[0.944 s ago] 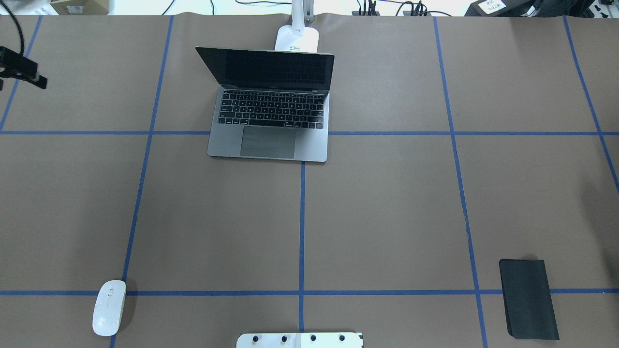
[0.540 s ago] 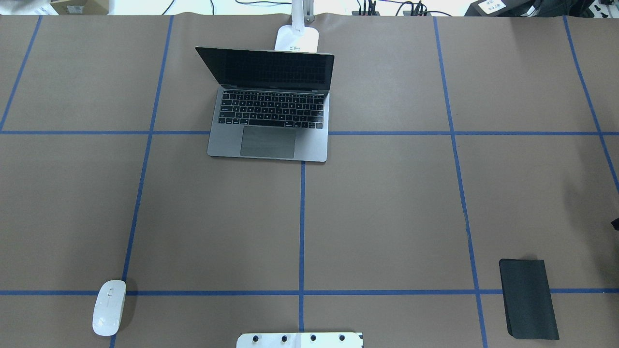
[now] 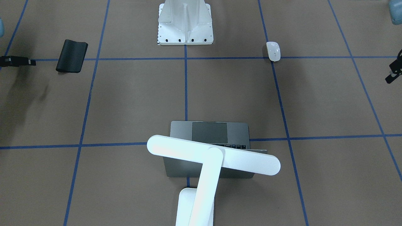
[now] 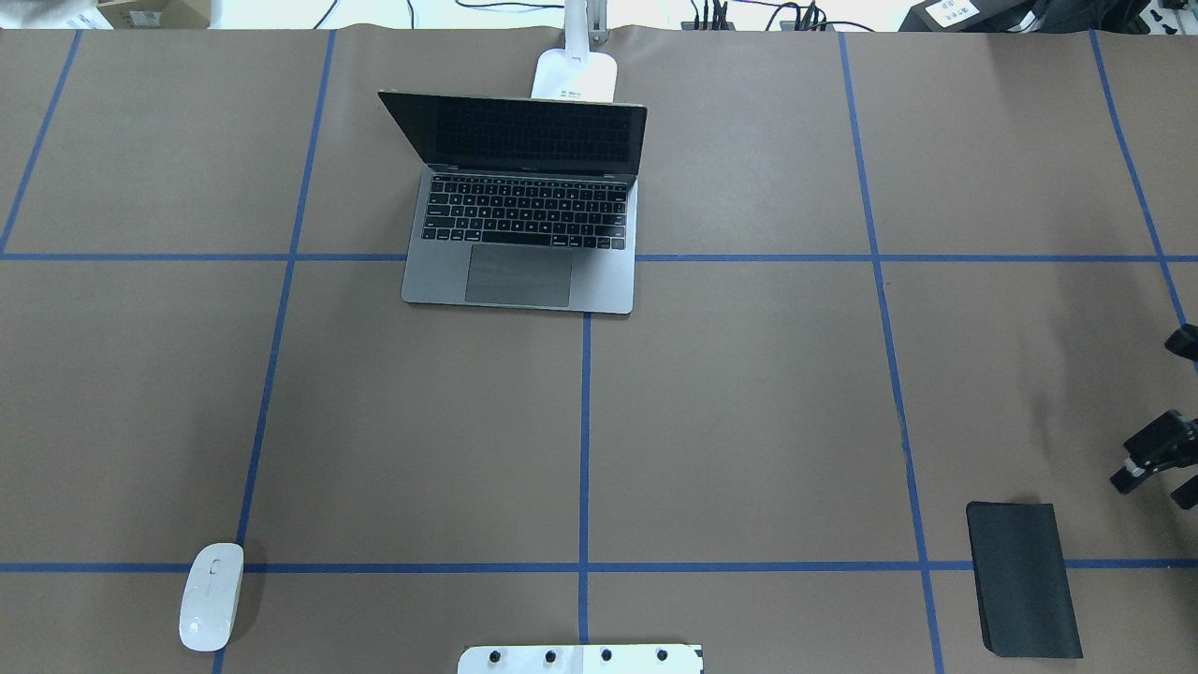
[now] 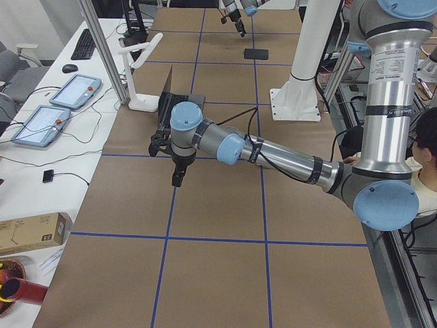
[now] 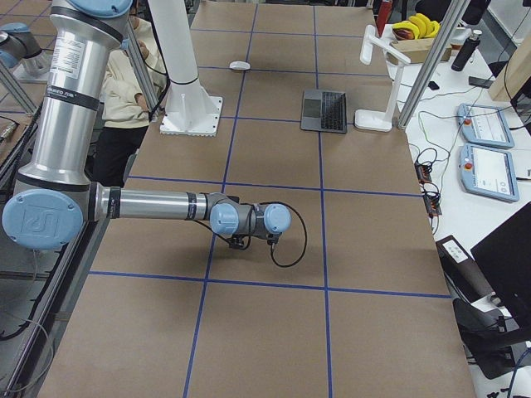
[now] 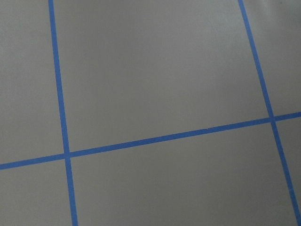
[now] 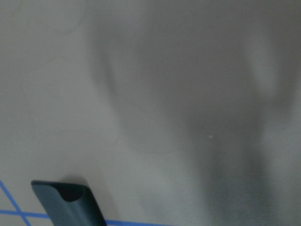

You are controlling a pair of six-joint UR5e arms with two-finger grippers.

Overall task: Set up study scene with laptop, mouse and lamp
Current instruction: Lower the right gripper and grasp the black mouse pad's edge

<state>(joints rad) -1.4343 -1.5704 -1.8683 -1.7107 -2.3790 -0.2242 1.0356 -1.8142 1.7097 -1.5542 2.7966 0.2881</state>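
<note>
Next, my right gripper moves next to the middle of the black mat's folded edge (image 3: 63, 55), on the side closest to that gripper, and closes there.
The laptop (image 4: 524, 271) stands open at the table's far middle, screen dark; its base also shows in the front view (image 3: 238, 130). The lamp stands right behind it, base (image 4: 576, 75) on the table, bar head (image 3: 213, 158) over the lid. The mouse (image 4: 211, 596) lies near left on a tape line and also shows in the front view (image 3: 273, 51). My right gripper (image 4: 1156, 463) pokes in at the right edge, just beyond a black mat. My left gripper (image 3: 394, 71) shows at the front view's edge and in the left view. I cannot tell whether either gripper is open or shut.
A black mat (image 4: 1023, 578) lies near right; its corner shows in the right wrist view (image 8: 70, 205). A white bolted pedestal (image 3: 185, 25) stands at the near middle. Blue tape lines grid the brown table. The left wrist view shows only table.
My left gripper has left the overhead view at the upper left. My right gripper has come in at the right edge, near the black mat. Laptop, lamp and mouse have not moved.
</note>
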